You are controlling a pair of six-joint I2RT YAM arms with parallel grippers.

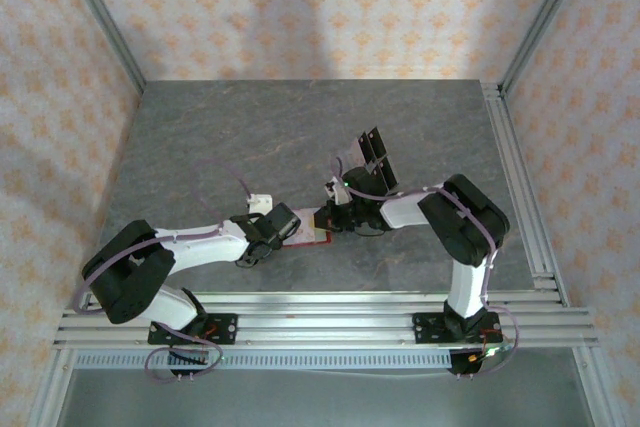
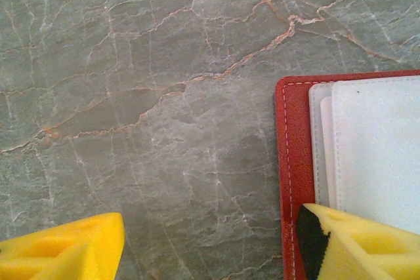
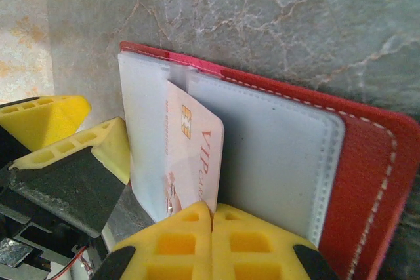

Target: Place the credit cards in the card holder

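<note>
Next, my right gripper lets go of the pale pink credit card in the card holder's pocket nearer my left gripper (image 1: 301, 228) (image 3: 170, 155).
The red card holder (image 1: 316, 235) lies open on the grey table between my two grippers. In the right wrist view its pale inner pockets (image 3: 275, 155) face me inside the red cover (image 3: 367, 162). My right gripper (image 3: 211, 213) is shut on a pale pink credit card (image 3: 193, 142) with a gold chip. The card's far end sits in the slot between two pockets. My left gripper (image 2: 211, 240) is open. One of its yellow fingers (image 2: 367, 244) rests on the card holder's (image 2: 295, 136) edge, and the other is over bare table.
A dark object stands on the table just behind the right gripper (image 1: 340, 213). The left gripper's yellow fingers (image 3: 46, 116) stand close to the left of the card holder. Aluminium rails (image 1: 520, 177) run along the right and near edges.
</note>
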